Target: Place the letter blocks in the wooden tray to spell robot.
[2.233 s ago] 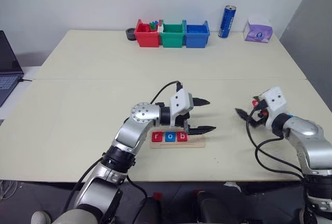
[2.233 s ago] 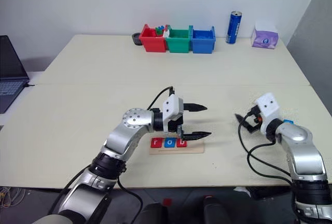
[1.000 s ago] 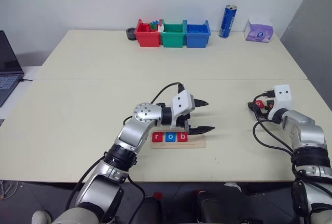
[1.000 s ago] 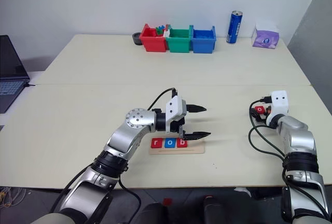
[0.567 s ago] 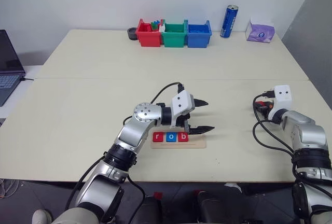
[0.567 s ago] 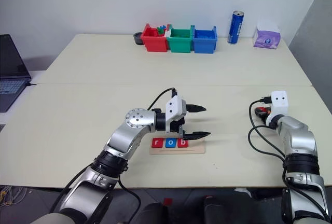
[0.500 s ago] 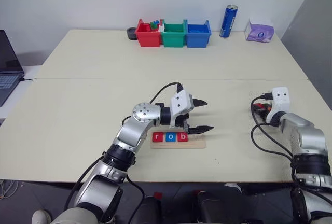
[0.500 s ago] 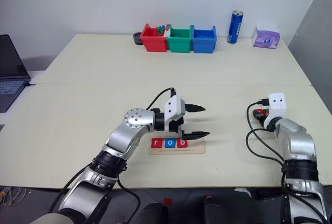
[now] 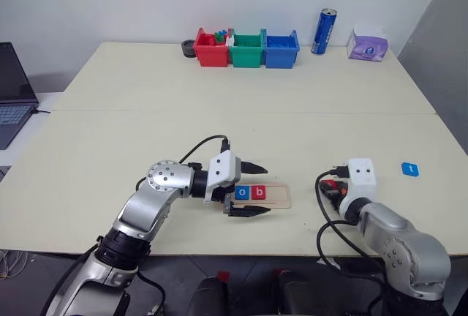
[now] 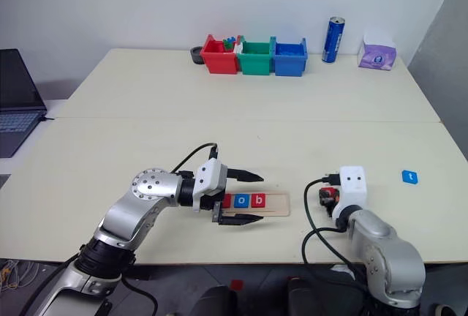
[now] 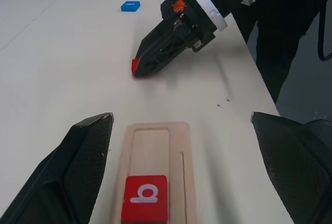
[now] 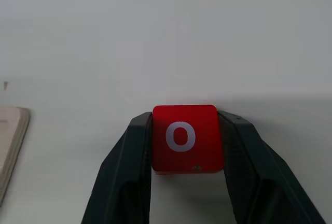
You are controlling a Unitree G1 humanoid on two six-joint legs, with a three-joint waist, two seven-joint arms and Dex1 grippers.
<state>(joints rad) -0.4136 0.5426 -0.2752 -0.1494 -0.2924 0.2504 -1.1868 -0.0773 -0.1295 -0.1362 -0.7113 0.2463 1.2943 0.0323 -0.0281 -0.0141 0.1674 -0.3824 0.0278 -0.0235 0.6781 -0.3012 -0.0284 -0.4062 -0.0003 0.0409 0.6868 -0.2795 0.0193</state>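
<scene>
My right gripper's finger covers the red o tile's side facing the b tile, so I should open and take the tile by its front and back edges [image 12: 184, 171].
The wooden tray [image 9: 282, 198] lies near the table's front edge with a blue o tile [image 9: 242, 192] and a red b tile [image 9: 258, 192] in it. The r tile is mostly hidden behind my left gripper [image 9: 257, 189], which stands open, its fingers straddling the tray's left part. My right gripper [image 12: 185, 123] is shut on a red o tile [image 12: 184, 138] and rests low over the table a short way right of the tray. A blue t tile [image 9: 410, 169] lies alone on the table at the far right.
Red [image 9: 210, 47], green [image 9: 246, 47] and blue [image 9: 281, 47] plastic bins stand in a row at the table's back edge. A blue can [image 9: 323, 31] and a purple tissue box [image 9: 366, 44] stand right of them. A laptop [image 9: 13, 93] sits off the left side.
My right gripper has shut on the red o tile and carried it left and nearer, close to the tray's right end. My left gripper has drawn back left along the tray.
</scene>
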